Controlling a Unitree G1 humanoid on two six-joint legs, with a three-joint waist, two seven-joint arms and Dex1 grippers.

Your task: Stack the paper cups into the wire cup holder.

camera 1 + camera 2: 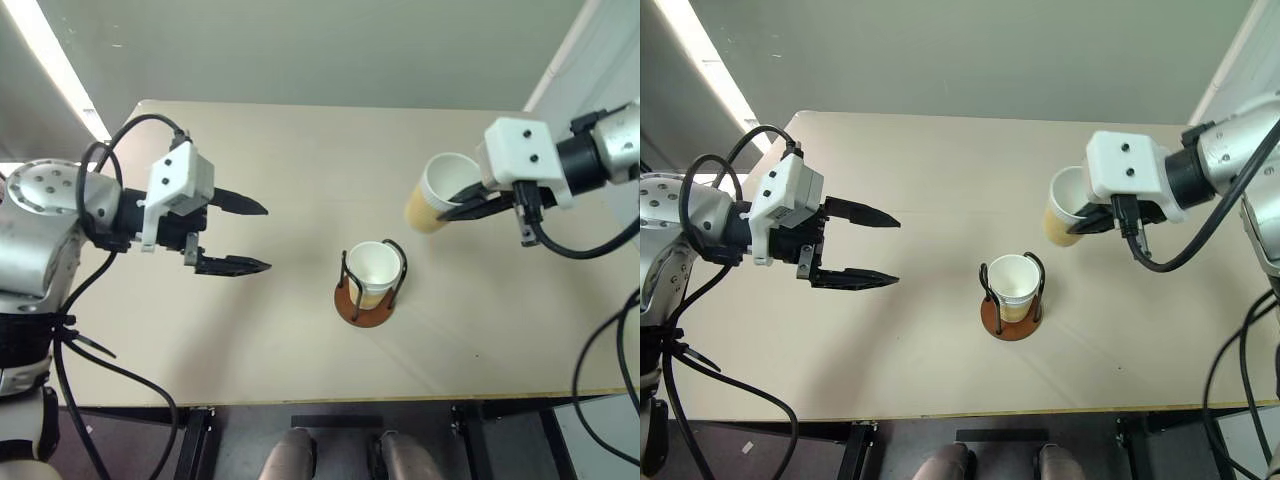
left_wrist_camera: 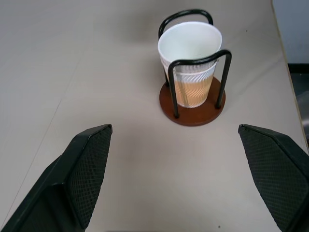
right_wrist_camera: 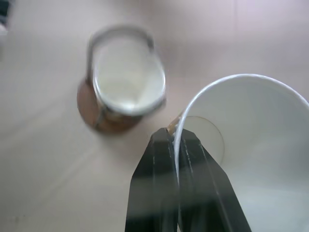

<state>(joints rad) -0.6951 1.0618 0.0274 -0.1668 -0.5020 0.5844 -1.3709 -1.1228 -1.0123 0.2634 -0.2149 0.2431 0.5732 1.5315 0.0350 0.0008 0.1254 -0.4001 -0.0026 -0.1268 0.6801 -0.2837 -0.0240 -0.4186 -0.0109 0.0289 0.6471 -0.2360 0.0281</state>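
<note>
Next, my right gripper releases its paper cup inside the paper cup standing (image 1: pixel 375 264) (image 3: pixel 129 81) between the black loops of the holder.
The wire cup holder (image 1: pixel 366 302) stands near the table's front middle, its brown disc base (image 2: pixel 193 112) carrying a paper cup (image 1: pixel 374 271) between the black loops. A second paper cup (image 1: pixel 438 192) hangs tilted in the air to the holder's back right. My right gripper (image 1: pixel 470 203) is shut on its rim, one finger inside and one outside (image 3: pixel 175 159). To the holder's left my left gripper (image 1: pixel 245 236) hovers above the table, open and empty, its fingers (image 2: pixel 87 166) pointing toward the holder.
The beige table (image 1: pixel 250 340) ends at a front edge just below the holder. A pale wall panel (image 1: pixel 580 60) rises at the back right. Cables (image 1: pixel 95 350) hang from my left arm over the front left corner.
</note>
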